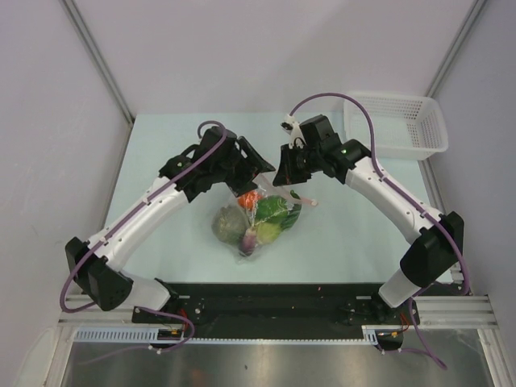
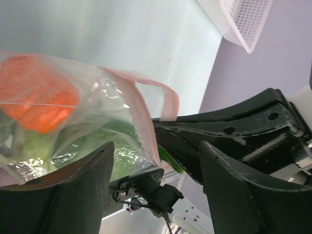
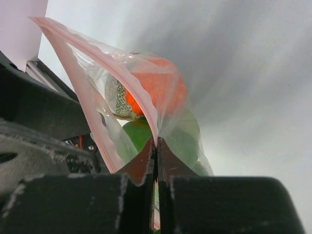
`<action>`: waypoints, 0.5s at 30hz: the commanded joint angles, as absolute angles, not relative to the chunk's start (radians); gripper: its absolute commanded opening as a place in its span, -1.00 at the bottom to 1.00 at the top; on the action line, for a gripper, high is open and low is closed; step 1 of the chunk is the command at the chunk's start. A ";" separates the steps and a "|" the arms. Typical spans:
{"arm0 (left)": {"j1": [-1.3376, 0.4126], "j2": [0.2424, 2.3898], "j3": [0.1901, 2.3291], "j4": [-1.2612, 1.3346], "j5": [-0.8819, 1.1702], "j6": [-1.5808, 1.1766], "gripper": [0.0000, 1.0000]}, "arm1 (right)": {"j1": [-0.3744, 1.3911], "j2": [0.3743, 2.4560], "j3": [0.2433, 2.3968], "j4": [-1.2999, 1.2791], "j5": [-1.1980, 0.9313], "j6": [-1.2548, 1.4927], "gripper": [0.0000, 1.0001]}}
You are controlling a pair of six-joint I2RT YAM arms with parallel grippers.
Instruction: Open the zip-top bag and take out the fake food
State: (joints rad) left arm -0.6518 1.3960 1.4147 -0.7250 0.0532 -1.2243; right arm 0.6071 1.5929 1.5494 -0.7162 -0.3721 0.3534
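I need to hold the bag open with my left gripper while my right gripper takes the green food (image 3: 138, 134), because my right gripper is busy holding the bag's pink strip.
The clear zip-top bag (image 1: 256, 222) lies mid-table with the fake food inside: an orange-red ball (image 1: 249, 198), green pieces (image 1: 274, 211), a mottled head (image 1: 226, 222) and a purple eggplant (image 1: 248, 239). My right gripper (image 3: 156, 146) is shut on one lip of the bag's pink zip strip (image 3: 141, 97) and holds it up. The bag mouth gapes, with the other strip (image 3: 78, 83) apart from it. My left gripper (image 2: 156, 187) is open at the bag's top edge. The pink strip (image 2: 144, 122) runs between its fingers (image 2: 73, 195), not gripped.
A white mesh basket (image 1: 397, 122) stands at the back right and shows in the left wrist view (image 2: 243, 19). Both arms meet over the bag, the right gripper (image 1: 284, 181) close beside the left gripper (image 1: 254, 179). Grey walls enclose the table.
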 commanded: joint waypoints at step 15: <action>-0.666 1.413 1.445 -0.712 0.015 -1.077 -1.00 | 0.618 1.523 1.589 -0.701 -0.336 0.284 -0.76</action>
